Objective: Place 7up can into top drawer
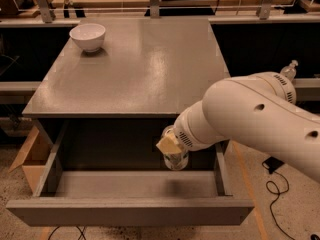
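Next, my gripper releases the 7up can on the drawer's bottom near the drawer's back side (173, 177), toward the side of the white arm.
The 7up can (175, 160) is a silvery can with green markings, held upright in my gripper (170, 146) over the right part of the open top drawer (125, 211). The can's bottom hangs just above the drawer floor, near the back wall. My gripper is shut on the can, its tan pad (166, 144) pressed on the can's upper side. The big white arm comes in from the right and hides the drawer's right rear corner. The drawer is pulled fully out from the grey cabinet (135, 69).
A white bowl (88, 36) stands at the cabinet top's far left corner. A cardboard box (27, 159) sits on the floor left of the drawer. Black cables (272, 189) lie on the floor at the right. A clear bottle (289, 70) shows behind the arm.
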`<action>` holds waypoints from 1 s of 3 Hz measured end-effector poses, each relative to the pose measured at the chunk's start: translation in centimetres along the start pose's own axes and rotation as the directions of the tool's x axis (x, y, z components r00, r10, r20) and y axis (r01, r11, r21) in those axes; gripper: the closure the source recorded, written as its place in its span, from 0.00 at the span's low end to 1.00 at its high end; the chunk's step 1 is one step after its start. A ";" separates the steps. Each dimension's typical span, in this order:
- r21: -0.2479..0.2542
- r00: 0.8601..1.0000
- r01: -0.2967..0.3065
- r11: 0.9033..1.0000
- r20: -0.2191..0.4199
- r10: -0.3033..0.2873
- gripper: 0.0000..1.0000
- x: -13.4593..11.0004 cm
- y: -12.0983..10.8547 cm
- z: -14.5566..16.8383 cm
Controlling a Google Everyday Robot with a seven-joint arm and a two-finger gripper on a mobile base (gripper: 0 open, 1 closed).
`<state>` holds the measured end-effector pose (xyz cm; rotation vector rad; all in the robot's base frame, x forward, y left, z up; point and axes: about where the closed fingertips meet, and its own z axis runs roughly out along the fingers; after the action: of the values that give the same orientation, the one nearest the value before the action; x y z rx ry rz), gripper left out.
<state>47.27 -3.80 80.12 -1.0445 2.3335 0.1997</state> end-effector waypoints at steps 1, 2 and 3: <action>0.016 0.999 -0.031 0.999 0.010 0.030 1.00 1.3 -0.3 1.4; 0.021 0.998 -0.046 0.999 0.038 0.046 1.00 2.0 -0.5 2.9; 0.019 0.997 -0.052 0.998 0.049 0.051 1.00 2.3 -0.6 4.3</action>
<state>48.36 -4.17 75.30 -0.9596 2.3157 0.2189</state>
